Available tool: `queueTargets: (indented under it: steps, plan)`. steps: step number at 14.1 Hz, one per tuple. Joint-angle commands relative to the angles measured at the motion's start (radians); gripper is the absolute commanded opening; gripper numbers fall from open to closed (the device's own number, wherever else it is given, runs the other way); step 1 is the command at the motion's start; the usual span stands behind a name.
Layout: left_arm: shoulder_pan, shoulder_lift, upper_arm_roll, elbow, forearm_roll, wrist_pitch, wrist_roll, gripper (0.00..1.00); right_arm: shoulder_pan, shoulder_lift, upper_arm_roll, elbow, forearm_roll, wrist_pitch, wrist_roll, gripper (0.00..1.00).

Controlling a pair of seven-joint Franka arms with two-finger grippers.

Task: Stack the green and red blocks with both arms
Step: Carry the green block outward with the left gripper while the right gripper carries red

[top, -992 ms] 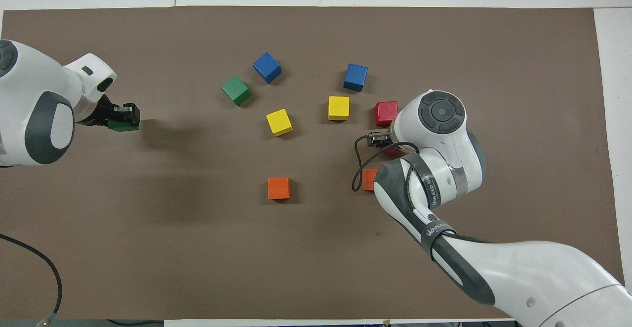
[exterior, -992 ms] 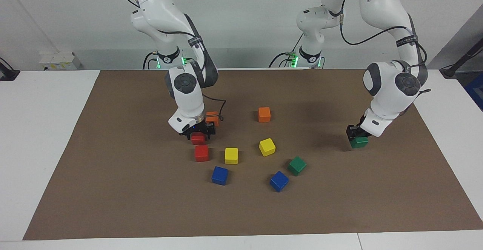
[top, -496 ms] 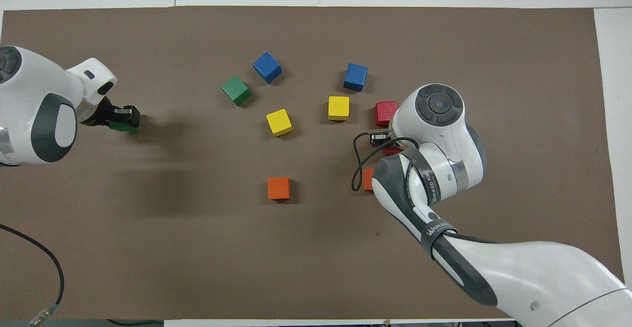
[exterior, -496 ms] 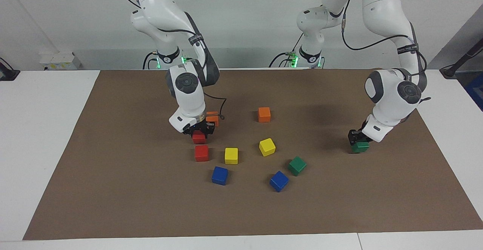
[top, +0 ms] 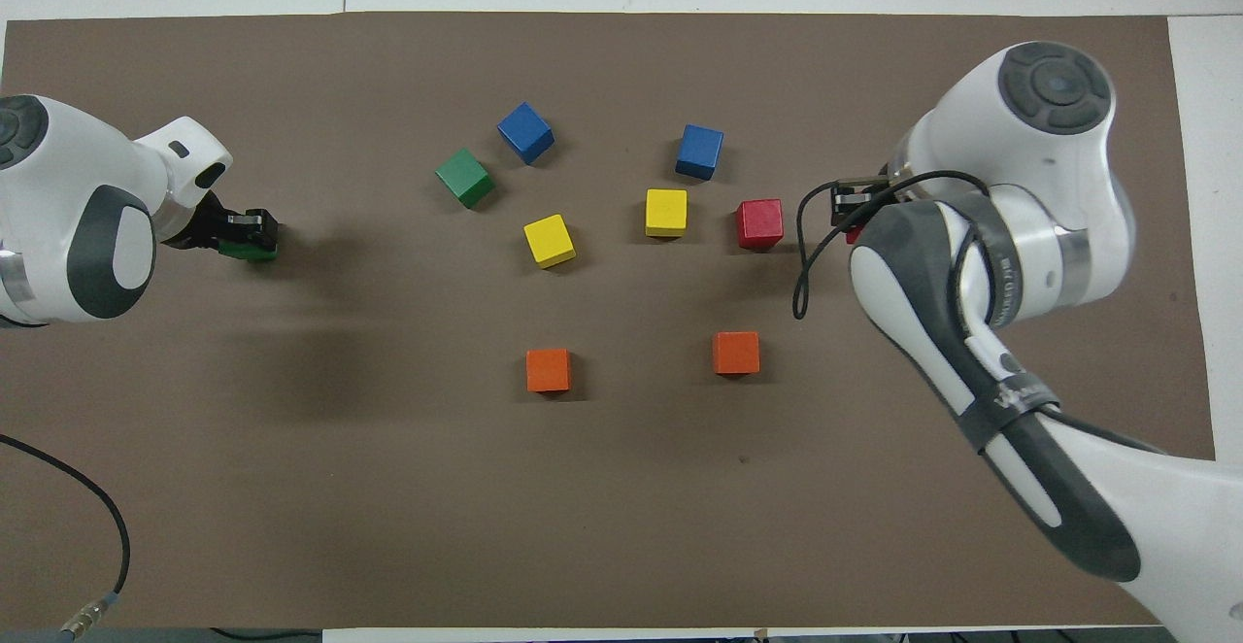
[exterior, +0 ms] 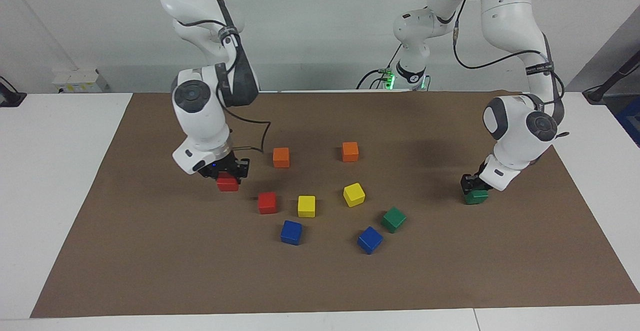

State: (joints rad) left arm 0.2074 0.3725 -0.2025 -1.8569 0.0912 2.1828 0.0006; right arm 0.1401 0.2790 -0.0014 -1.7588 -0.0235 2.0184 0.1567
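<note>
The robot's right gripper should set the red block down on the brown mat (top: 970,259) under its arm, away from the loose red block. The held red block is still well above the mat now.
My right gripper (exterior: 226,174) is shut on a red block (exterior: 227,183) and holds it well above the brown mat, toward the right arm's end from the loose red block (exterior: 267,202). In the overhead view the right gripper (top: 855,206) and its arm hide most of the held red block (top: 853,233); the loose red block (top: 759,223) lies beside it. My left gripper (exterior: 472,186) is shut on a green block (exterior: 475,197) low at the mat near the left arm's end, seen from above as left gripper (top: 248,233) and green block (top: 249,252). A second green block (exterior: 393,219) (top: 464,177) lies loose.
Two orange cubes (exterior: 281,157) (exterior: 350,151) lie nearer to the robots than the loose blocks. Two yellow cubes (exterior: 306,206) (exterior: 354,194) sit mid-mat, and two blue cubes (exterior: 291,232) (exterior: 370,239) lie farther out. The brown mat (exterior: 150,271) covers the white table.
The right gripper shut on the red block and carried it toward the right arm's end, uncovering an orange cube. The left gripper sank a little with its green block.
</note>
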Motion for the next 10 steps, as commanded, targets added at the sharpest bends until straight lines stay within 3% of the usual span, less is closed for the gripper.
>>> queueTargets:
  steps: [1,3,4,5,10]
  plan:
    - [0.023,-0.004,-0.009,-0.021,-0.011,0.025,0.004,0.0,-0.12,-0.006,0.014,-0.007,0.008,0.002,-0.188,0.0]
    - [0.023,-0.003,-0.008,-0.028,-0.013,0.035,0.002,0.0,-0.158,-0.023,0.012,-0.056,0.008,0.038,-0.253,0.0]
    - [0.021,-0.003,-0.008,-0.041,-0.013,0.058,-0.002,0.41,-0.171,-0.033,0.012,-0.108,0.008,0.08,-0.262,0.0]
    - [0.018,-0.003,-0.008,-0.057,-0.013,0.081,-0.004,0.99,-0.175,-0.035,0.012,-0.146,0.008,0.121,-0.264,0.0]
    - [0.007,-0.001,-0.008,-0.021,-0.011,0.072,-0.005,1.0,-0.182,-0.032,0.012,-0.226,0.008,0.175,-0.266,0.0]
